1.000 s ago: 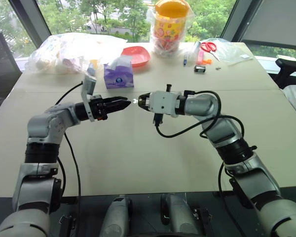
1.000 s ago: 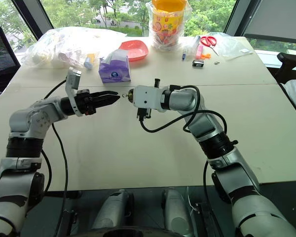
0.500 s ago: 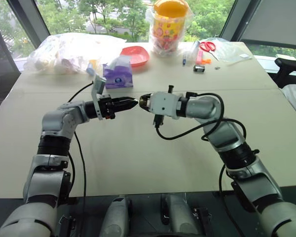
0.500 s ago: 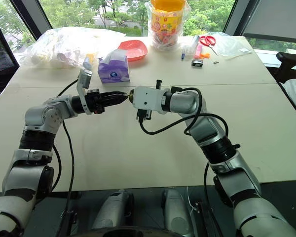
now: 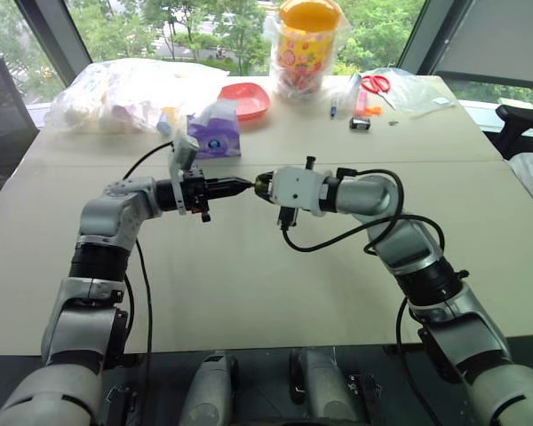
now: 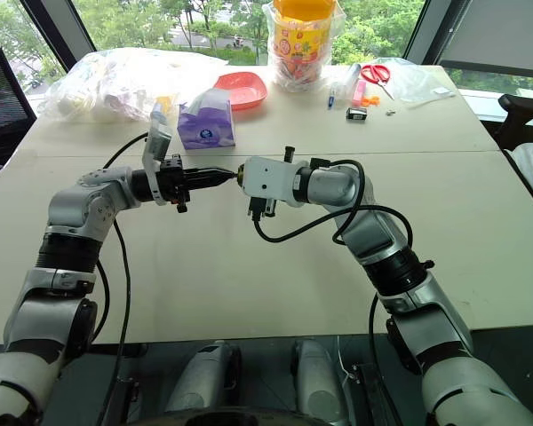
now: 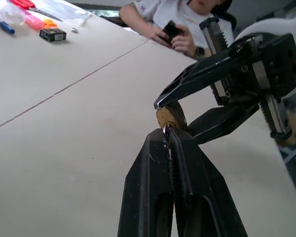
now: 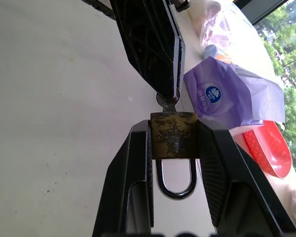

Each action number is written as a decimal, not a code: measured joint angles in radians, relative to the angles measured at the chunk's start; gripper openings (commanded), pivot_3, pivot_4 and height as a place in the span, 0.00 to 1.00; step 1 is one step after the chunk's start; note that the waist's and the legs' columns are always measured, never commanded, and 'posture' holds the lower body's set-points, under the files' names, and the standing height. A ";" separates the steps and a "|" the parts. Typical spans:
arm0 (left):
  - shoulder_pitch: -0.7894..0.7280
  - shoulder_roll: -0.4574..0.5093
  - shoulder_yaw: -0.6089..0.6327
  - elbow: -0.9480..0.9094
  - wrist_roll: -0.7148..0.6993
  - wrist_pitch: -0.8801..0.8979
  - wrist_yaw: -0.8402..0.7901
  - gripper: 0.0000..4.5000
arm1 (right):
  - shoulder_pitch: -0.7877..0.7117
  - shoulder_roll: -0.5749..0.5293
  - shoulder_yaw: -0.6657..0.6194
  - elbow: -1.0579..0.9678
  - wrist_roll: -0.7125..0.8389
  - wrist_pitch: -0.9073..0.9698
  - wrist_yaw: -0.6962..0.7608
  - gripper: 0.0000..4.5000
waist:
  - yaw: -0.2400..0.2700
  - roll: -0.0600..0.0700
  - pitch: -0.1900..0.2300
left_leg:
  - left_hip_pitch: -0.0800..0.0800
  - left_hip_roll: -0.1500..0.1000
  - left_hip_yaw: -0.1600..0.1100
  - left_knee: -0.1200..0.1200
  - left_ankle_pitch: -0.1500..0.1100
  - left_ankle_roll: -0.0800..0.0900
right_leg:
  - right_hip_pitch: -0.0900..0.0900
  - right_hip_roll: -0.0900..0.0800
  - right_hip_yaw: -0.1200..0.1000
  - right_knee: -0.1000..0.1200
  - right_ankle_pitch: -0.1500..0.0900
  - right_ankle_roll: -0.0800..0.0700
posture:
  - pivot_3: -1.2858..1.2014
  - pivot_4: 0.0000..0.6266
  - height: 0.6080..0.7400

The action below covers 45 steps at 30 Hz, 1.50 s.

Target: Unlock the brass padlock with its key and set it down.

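The padlock's body is between my right fingers, with the shackle pointing back toward my right palm; my left gripper needs to leave the key and take the padlock's body (image 8: 174, 136) before my right gripper hooks the shackle.
The brass padlock (image 8: 173, 134) is a tiny gold body with a silver shackle, held above the table between the two arms. My right gripper (image 8: 173, 127) is shut on its sides, with the shackle pointing back toward the wrist. The key (image 8: 166, 100) sticks out of the padlock's bottom face, and my left gripper (image 7: 167, 132) is shut on its head. In the head views the left gripper (image 5: 246, 185) and the right gripper (image 5: 264, 184) meet tip to tip over the middle of the table (image 5: 249, 284). The padlock (image 7: 169, 115) sits right at the left fingertips.
A purple tissue pack (image 5: 213, 133) lies just behind the grippers, with a red plate (image 5: 246, 99), a bagged yellow jar (image 5: 309, 44) and plastic bags (image 5: 115, 93) further back. Scissors (image 5: 374, 84) and a small black box (image 5: 360, 123) lie at the back right. A person (image 7: 172, 24) sits beyond the table's right side.
My left gripper has moved right to the padlock, rolled at the wrist and closed on the key. The right gripper has kept still with the padlock.
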 measured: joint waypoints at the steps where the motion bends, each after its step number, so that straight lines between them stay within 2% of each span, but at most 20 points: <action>1: 0.004 0.005 -0.015 -0.003 0.027 -0.048 -0.005 0.02 | 0.001 0.000 0.002 0.001 0.000 0.003 0.003 0.15 | 0.000 0.000 0.000 | 0.000 0.000 0.000 0.000 0.000 0.000 | 0.000 0.000 0.000 0.000 0.000 0.000 | 0.52 0.24 1.00; 4: 0.024 0.028 -0.059 -0.017 0.116 -0.220 -0.023 0.02 | 0.009 0.001 0.014 0.005 0.001 0.009 0.013 0.15 | 0.000 0.000 0.000 | 0.000 0.000 0.000 0.000 0.000 0.000 | 0.000 0.000 0.000 0.000 0.000 0.000 | 0.52 0.24 1.00; 10: 0.041 0.028 -0.060 0.000 0.155 -0.320 -0.049 0.02 | 0.010 0.001 0.022 0.006 0.008 0.015 0.031 0.15 | 0.000 0.000 0.000 | 0.000 0.000 0.000 0.000 0.000 0.000 | 0.000 0.000 0.000 0.000 0.000 0.000 | 0.52 0.24 1.00; 15: 0.020 0.030 -0.001 0.041 -0.025 0.081 -0.090 0.02 | 0.005 0.000 0.025 0.008 0.000 -0.026 0.012 0.15 | -0.002 0.000 0.000 | 0.000 0.000 0.000 0.000 0.000 0.000 | 0.000 0.000 0.000 0.000 0.001 0.004 | 0.52 0.24 1.00; 18: 0.013 0.053 0.037 0.043 -0.113 0.249 -0.125 0.20 | 0.003 -0.003 0.024 0.008 -0.011 -0.045 0.001 0.15 | -0.005 0.000 0.000 | -0.001 0.000 -0.001 0.000 0.000 0.000 | -0.001 0.000 0.000 0.000 0.001 0.004 | 0.52 0.24 1.00; 22: 0.000 0.047 0.060 0.032 -0.143 0.296 -0.112 0.56 | 0.002 -0.002 0.024 0.008 -0.010 -0.058 0.000 0.15 | 0.000 0.000 0.000 | 0.000 0.000 -0.001 0.000 0.000 0.000 | 0.000 0.000 0.000 0.000 0.001 0.004 | 0.52 0.24 1.00; 35: -0.055 -0.056 0.039 0.110 -0.084 0.192 -0.053 0.56 | 0.002 0.006 0.025 0.007 -0.011 -0.070 0.000 0.15 | 0.000 0.000 0.000 | 0.000 0.000 -0.001 0.000 0.000 0.000 | 0.000 0.000 0.000 0.000 0.000 0.002 | 0.52 0.24 1.00; 38: -0.057 -0.063 0.037 0.128 -0.079 0.192 -0.056 0.39 | 0.002 0.006 0.025 0.005 -0.011 -0.069 0.000 0.15 | -0.001 0.000 0.000 | 0.000 0.000 -0.001 0.000 0.000 0.000 | 0.000 0.000 0.000 0.000 0.001 0.004 | 0.52 0.24 1.00; 40: -0.058 -0.063 0.028 0.130 -0.075 0.192 -0.070 0.18 | 0.002 0.006 0.025 0.003 -0.012 -0.066 0.000 0.15 | -0.001 0.000 0.000 | 0.000 0.000 -0.001 0.000 0.000 0.000 | 0.000 0.000 0.000 0.000 0.001 0.004 | 0.52 0.24 1.00; 42: -0.058 -0.063 0.025 0.132 -0.072 0.192 -0.079 0.02 | 0.002 0.006 0.027 0.002 -0.018 -0.064 -0.001 0.15 | -0.001 0.000 0.000 | 0.000 0.000 -0.001 0.000 0.000 0.000 | 0.000 0.000 0.000 0.000 0.000 0.004 | 0.52 0.24 1.00; 45: -0.058 -0.063 0.024 0.132 -0.067 0.191 -0.082 0.02 | 0.002 0.006 0.028 0.000 -0.021 -0.063 -0.001 0.15 | -0.001 0.000 0.000 | 0.000 0.000 -0.001 0.000 0.000 0.000 | 0.000 0.000 0.000 0.000 0.000 0.004 | 0.52 0.24 1.00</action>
